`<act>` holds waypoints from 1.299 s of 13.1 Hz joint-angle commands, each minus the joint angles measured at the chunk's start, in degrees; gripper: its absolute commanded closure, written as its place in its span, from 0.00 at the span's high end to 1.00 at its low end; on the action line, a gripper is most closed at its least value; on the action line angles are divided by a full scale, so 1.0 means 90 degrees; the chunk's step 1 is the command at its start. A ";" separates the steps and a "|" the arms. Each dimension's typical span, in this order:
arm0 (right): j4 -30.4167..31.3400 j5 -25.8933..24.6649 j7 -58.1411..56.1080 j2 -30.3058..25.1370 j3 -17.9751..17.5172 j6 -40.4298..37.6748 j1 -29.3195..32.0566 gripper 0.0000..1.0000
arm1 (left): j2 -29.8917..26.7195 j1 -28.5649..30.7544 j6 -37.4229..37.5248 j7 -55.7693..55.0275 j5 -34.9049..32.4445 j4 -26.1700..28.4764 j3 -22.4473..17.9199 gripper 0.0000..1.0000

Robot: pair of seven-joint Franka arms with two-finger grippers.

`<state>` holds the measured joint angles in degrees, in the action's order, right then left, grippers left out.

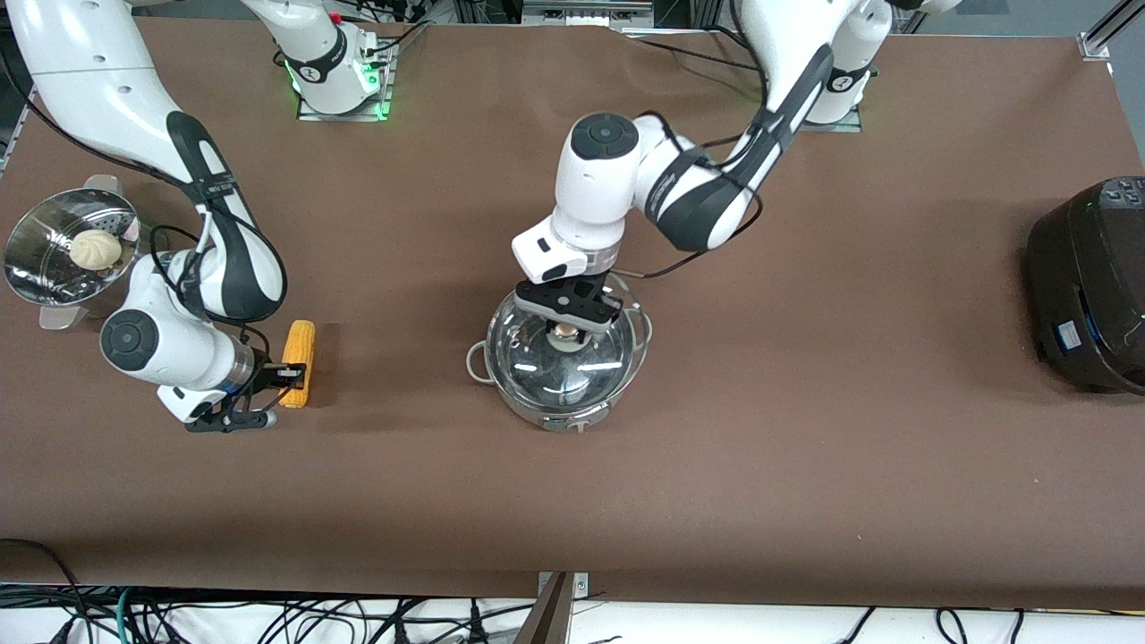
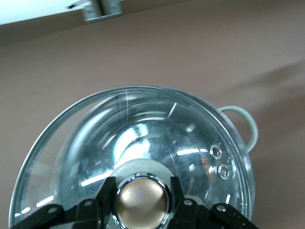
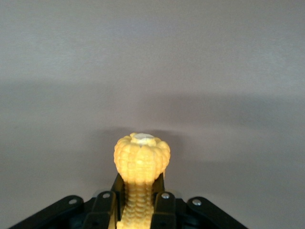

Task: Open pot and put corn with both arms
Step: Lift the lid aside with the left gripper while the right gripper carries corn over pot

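Next, my left gripper sets the glass lid free on the brown table (image 1: pixel 810 366), in the space between the steel pot and the black cooker. The lid is still in the air above the steel pot.
The steel pot (image 1: pixel 546 413) stands mid-table with its glass lid (image 1: pixel 537 368) in the air above it. My left gripper (image 1: pixel 567 329) is holding up the lid, fingers (image 2: pixel 107 190) closed against either side of the copper-coloured knob (image 2: pixel 142 202). One loop handle (image 2: pixel 249 128) of the pot shows in the left wrist view. The corn (image 1: pixel 300 343) lies toward the right arm's end of the table. My right gripper (image 1: pixel 290 370) is shut on the corn (image 3: pixel 142 151) a little above the table, gripping it partway along its length. I cannot tell if the corn touches the table.
A perforated steel steamer bowl (image 1: pixel 27 277) with a white bun (image 1: pixel 95 249) stands at the right arm's end, beside the right arm's elbow. A large black cooker (image 1: pixel 1091 286) stands at the left arm's end. Brown table lies between the corn and the pot.
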<state>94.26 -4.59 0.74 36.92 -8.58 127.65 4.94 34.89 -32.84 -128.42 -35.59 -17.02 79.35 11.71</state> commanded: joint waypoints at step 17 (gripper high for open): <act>-0.2163 -0.0709 0.5151 0.0164 -0.1918 -0.0328 -0.2199 0.02 | -0.1035 0.3424 0.0334 0.3690 -0.0180 0.2823 0.0057 0.43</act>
<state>78.32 -7.99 44.41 34.05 -26.04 122.01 -13.48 27.97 -3.76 -123.53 -4.34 -17.14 101.67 11.13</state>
